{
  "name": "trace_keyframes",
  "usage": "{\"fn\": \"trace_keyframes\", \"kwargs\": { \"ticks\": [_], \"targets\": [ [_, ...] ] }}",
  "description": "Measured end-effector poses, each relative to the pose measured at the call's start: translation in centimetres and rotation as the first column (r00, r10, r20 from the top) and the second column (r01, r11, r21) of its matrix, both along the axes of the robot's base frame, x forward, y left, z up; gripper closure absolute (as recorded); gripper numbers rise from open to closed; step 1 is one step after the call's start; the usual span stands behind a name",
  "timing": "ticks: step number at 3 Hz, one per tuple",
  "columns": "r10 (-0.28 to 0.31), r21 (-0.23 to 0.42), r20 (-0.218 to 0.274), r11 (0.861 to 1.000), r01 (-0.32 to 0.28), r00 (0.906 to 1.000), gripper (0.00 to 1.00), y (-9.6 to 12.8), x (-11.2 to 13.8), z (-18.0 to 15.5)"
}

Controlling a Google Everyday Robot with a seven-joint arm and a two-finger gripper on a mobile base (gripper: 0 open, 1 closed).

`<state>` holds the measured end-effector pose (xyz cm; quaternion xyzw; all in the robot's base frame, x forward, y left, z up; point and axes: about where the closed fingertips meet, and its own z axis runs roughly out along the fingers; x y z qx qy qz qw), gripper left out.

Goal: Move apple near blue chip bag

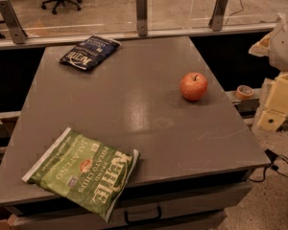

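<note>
My gripper will close on the sides of the red-orange apple (pixel 196 87), because the apple needs to move near the blue chip bag.
The red-orange apple (pixel 193 86) stands upright on the right part of the grey table (pixel 134 104), stem up. The dark navy-blue chip bag (pixel 90 52) lies flat at the far left corner of the table, well apart from the apple. My gripper (pixel 277 104) hangs at the right edge of the view, off the table's right side and to the right of the apple, touching nothing. It holds nothing that I can see.
A large green jalapeno chip bag (pixel 84 171) lies at the near left, overhanging the front edge. A roll of tape (pixel 244 91) sits on a ledge right of the table. A glass railing with metal posts (pixel 142 13) runs behind the table. Cables (pixel 278 164) lie on the floor at the right.
</note>
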<state>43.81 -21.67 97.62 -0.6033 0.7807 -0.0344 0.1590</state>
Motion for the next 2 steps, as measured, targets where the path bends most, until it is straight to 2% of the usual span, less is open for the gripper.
{"fn": "trace_keyframes", "kwargs": {
  "ticks": [1,2],
  "targets": [
    [0.000,0.000,0.000,1.000,0.000,1.0000,0.00,0.0,0.0,0.0],
    [0.006,0.037,0.013,0.999,-0.006,0.9999,0.00,-0.1,1.6,-1.1]
  ]
}}
